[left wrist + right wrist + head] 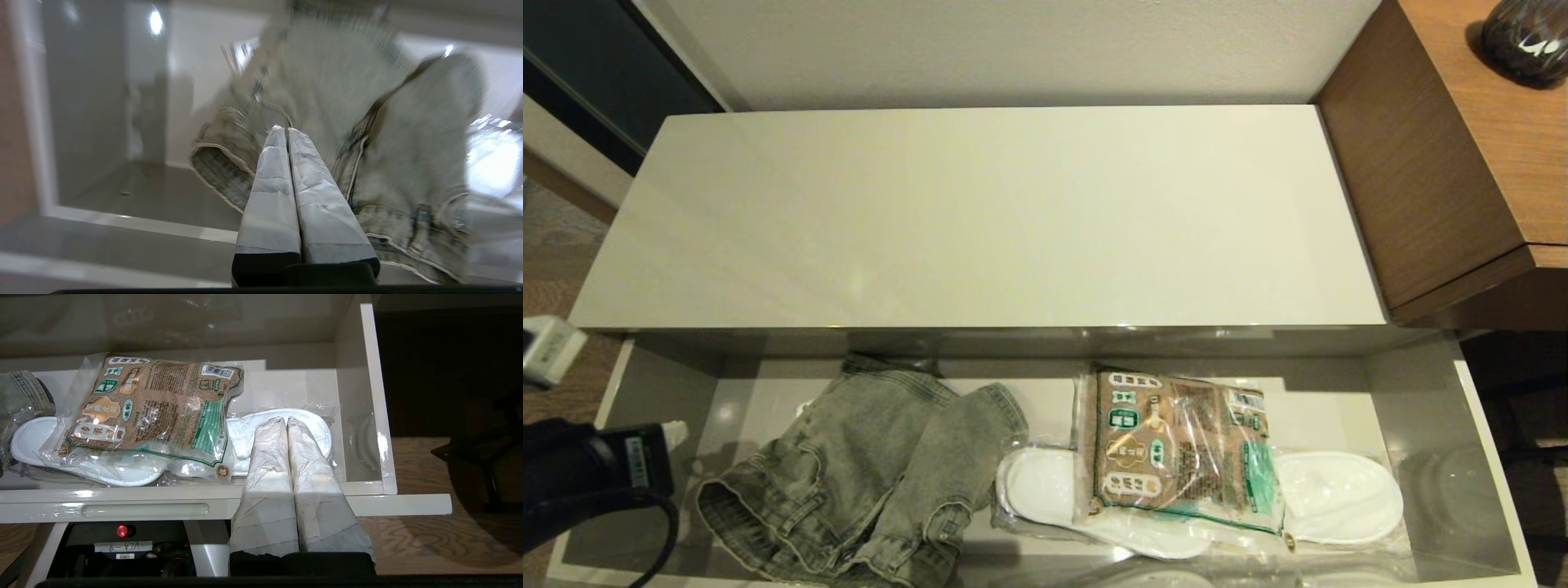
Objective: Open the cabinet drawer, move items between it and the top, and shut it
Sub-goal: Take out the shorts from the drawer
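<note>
My left gripper should grip the waistband [730,481] [223,136] of the grey jeans at its end beside the pocket, nearest the bare end of the drawer.
The cabinet drawer [1494,457] stands pulled out below the bare cream-grey top [980,220]. Crumpled grey jeans [866,465] lie in its left half. The clear packet with brown contents [1176,445] rests in the right half, on top of wrapped white slippers. My left gripper [676,433] hovers over the drawer's left end, beside the jeans [327,94], and is shut [284,130] on nothing. My right gripper [286,420], out of the head view, is shut and empty in front of the drawer's front panel [400,504], right of the packet [151,408].
White slippers in clear plastic [1339,498] lie under the packet. The brown wood-grain desk [1445,163] stands against the cabinet's right end, with a dark vase [1527,37] on it. An oblong notch [145,509] shows in the drawer front. Wood floor lies to the right.
</note>
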Tool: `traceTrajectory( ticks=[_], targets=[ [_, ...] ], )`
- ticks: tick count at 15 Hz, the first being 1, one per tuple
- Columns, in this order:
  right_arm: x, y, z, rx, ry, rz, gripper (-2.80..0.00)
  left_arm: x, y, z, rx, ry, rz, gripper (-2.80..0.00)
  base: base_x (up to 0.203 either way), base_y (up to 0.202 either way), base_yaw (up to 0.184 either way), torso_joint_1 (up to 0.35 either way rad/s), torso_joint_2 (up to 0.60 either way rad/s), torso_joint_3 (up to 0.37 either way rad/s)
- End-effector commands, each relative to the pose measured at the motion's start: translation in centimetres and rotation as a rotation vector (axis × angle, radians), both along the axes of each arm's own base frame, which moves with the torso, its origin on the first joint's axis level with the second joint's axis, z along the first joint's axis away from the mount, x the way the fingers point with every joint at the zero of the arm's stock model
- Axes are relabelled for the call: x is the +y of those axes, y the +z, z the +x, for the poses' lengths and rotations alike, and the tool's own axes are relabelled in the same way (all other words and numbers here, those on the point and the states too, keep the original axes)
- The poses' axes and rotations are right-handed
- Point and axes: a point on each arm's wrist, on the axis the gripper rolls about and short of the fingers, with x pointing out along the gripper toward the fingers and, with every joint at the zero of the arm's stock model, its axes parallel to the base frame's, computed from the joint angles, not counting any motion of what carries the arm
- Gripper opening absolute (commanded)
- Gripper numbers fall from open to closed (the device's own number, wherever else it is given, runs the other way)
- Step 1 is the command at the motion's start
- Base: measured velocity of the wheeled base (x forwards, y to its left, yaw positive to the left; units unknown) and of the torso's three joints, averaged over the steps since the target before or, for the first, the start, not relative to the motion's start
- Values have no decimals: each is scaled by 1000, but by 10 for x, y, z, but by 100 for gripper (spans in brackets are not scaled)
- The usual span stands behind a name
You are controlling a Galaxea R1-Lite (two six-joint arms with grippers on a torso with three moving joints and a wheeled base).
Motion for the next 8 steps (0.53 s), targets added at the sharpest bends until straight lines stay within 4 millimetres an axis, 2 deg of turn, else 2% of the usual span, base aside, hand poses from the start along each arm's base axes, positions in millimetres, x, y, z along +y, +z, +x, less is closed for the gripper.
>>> traceTrajectory(
  ticks=[1,4,5,8],
  targets=[
    [0,-1,0,1,0,0,-280,-1,-21,30,130,-6,-5,-280,0,0,0,0,0,0],
    [0,-1,0,1,0,0,-280,-1,-47,41,259,7,-2,-280,0,0,0,0,0,0],
    [0,-1,0,1,0,0,-280,-1,-52,43,285,20,3,0,0,0,0,0,0,0],
    [0,-1,0,1,0,0,-280,0,-58,43,310,43,5,0,0,0,0,0,0,0]
  ],
)
